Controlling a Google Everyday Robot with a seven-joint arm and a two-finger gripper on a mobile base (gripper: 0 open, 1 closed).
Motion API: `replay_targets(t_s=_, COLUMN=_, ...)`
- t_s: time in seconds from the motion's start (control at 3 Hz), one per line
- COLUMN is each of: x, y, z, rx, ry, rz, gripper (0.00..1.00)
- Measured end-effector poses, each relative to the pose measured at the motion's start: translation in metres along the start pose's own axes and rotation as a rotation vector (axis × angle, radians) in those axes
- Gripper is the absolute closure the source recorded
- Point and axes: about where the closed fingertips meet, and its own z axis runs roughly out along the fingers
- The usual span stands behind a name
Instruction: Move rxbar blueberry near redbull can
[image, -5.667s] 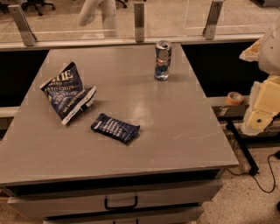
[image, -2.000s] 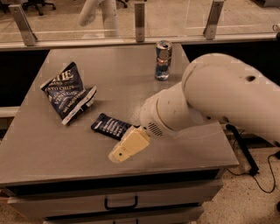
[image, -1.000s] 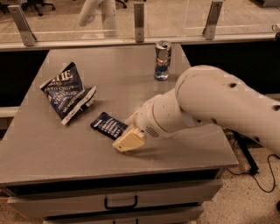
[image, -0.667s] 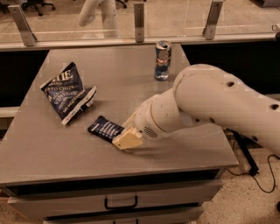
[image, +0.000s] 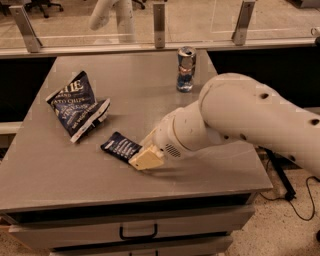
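Note:
I will set the rxbar blueberry down with my gripper on the grey table (image: 202, 97) just in front of the redbull can.
The rxbar blueberry (image: 119, 146), a small flat navy wrapper with white lettering, lies on the grey table (image: 75, 185) left of centre. My gripper (image: 146, 159) is down at the bar's right end and covers that end; its cream tip touches or sits just over the wrapper. The redbull can (image: 185, 69), slim and silver-and-blue, stands upright at the far right of the table, well apart from the bar. My big white arm (image: 250, 120) reaches in from the right.
A larger navy chip bag (image: 76, 105) lies crumpled at the left, just behind the bar. A glass rail with metal posts (image: 159, 24) runs along the far edge. Drawers (image: 137, 231) sit under the table's front edge.
My arm came in from the right and the gripper dropped onto the bar's right end. The bar has shifted a little to the left. The can and chip bag have not moved.

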Motion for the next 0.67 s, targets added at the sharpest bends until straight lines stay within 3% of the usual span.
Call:
replay_targets(t_s=0.33, x=-0.002, y=0.0, z=0.0, rx=0.005, ry=-0.013, rz=0.01, gripper=1.0)
replay_targets(t_s=0.67, x=-0.002, y=-0.033, z=-0.029, rx=0.119, ry=-0.009, rz=0.005, gripper=1.0)
